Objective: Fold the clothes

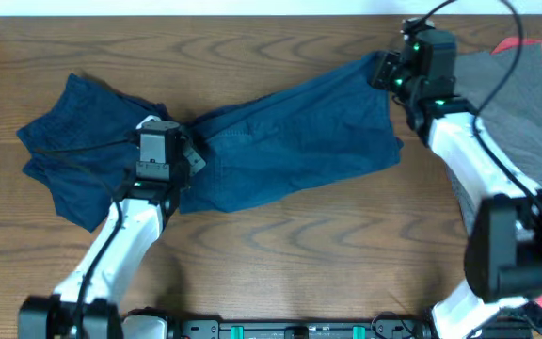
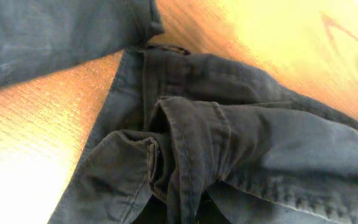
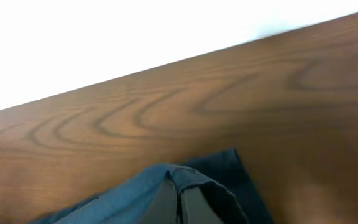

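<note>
My left gripper needs to open, since the dark navy shorts bunch into a thick fold in it, then take their side edge (image 1: pixel 189 199) and spread them before I fold.
The dark navy shorts (image 1: pixel 290 141) lie spread across the table from left of centre to right of centre, and a separate navy garment lies at far left. My left gripper (image 1: pixel 188 153) is shut on a bunched fold at the left end of the middle garment; in the left wrist view the pinched fabric (image 2: pixel 185 155) rises from between the fingertips at the bottom edge. My right gripper (image 1: pixel 384 71) is shut on the shorts' upper right corner, near the table's far edge. In the right wrist view its two closed fingers (image 3: pixel 179 202) have navy cloth (image 3: pixel 135 193) draped over them.
A grey garment (image 1: pixel 516 104) and a red garment (image 1: pixel 525 44) lie at the far right of the table, behind my right arm. The wood table (image 1: pixel 299 245) is bare in front. Its far edge (image 3: pixel 166 59) is close to my right gripper.
</note>
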Controlling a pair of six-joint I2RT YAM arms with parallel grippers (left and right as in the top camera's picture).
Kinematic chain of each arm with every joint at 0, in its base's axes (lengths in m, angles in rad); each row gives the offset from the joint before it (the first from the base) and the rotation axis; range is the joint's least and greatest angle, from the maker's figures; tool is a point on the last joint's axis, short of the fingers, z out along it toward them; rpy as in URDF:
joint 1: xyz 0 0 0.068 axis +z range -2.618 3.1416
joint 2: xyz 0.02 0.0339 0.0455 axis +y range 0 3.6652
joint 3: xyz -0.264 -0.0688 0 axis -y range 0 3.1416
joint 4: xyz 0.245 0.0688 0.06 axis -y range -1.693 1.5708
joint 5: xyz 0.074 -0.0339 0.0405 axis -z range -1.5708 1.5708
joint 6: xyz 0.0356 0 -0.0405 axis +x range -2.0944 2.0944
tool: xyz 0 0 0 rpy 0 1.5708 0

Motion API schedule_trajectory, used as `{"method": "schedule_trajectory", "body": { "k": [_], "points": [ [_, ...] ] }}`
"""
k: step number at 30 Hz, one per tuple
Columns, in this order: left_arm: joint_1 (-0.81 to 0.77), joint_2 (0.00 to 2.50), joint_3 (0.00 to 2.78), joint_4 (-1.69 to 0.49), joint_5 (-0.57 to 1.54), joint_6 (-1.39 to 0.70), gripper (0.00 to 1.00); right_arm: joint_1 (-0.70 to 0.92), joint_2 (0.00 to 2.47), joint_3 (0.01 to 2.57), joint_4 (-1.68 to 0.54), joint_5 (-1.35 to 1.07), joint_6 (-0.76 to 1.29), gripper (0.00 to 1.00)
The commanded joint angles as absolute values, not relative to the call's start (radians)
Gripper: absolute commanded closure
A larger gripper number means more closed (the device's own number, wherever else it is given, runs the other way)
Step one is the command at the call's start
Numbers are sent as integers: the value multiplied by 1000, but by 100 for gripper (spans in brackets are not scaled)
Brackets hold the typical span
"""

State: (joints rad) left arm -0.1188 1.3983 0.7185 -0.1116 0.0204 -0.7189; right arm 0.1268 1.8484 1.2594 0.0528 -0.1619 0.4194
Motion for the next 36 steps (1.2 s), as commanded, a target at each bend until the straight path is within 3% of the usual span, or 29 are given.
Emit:
{"method": "schedule_trajectory", "body": {
  "k": [1, 2, 4, 5, 6, 8, 10, 12, 15, 18, 21, 28, 36],
  "points": [
    [-113, 1459, 726, -94, -21, -739, 86, 153, 1934, 1260, 112, -138, 410, 99],
    [-113, 1472, 726, -87, -21, -739, 83, 157, 1954, 1260, 128, -138, 410, 97],
    [-113, 1501, 726, -58, -20, -739, 66, 165, 1995, 1260, 159, -139, 410, 87],
    [-113, 1509, 726, -41, -20, -738, 57, 165, 2009, 1260, 164, -139, 410, 59],
    [-112, 1510, 726, -30, -20, -733, 48, 165, 2014, 1260, 160, -143, 409, 50],
    [-102, 1494, 728, -8, -8, -703, 34, 162, 2010, 1261, 149, -176, 373, 42],
    [-87, 1451, 736, -9, 10, -699, 31, 153, 1986, 1261, 133, -218, 333, 36],
    [-69, 1394, 739, -9, 40, -684, 30, 141, 1944, 1261, 91, -229, 332, 37],
    [-48, 1287, 739, -25, 44, -656, 30, 125, 1858, 1261, -17, -273, 329, 47],
    [-38, 1188, 739, -67, 49, -652, 30, 121, 1779, 1261, -165, -359, 283, 67],
    [-54, 1137, 739, -133, 136, -648, 41, 141, 1735, 1261, -342, -439, 230, 84],
    [-119, 1235, 735, -276, 162, -613, 55, 255, 1780, 1248, -569, -467, 86, 88],
    [-142, 1506, 735, -143, 161, -591, 55, 319, 1935, 1229, -567, -300, 145, 89]
  ]
}}
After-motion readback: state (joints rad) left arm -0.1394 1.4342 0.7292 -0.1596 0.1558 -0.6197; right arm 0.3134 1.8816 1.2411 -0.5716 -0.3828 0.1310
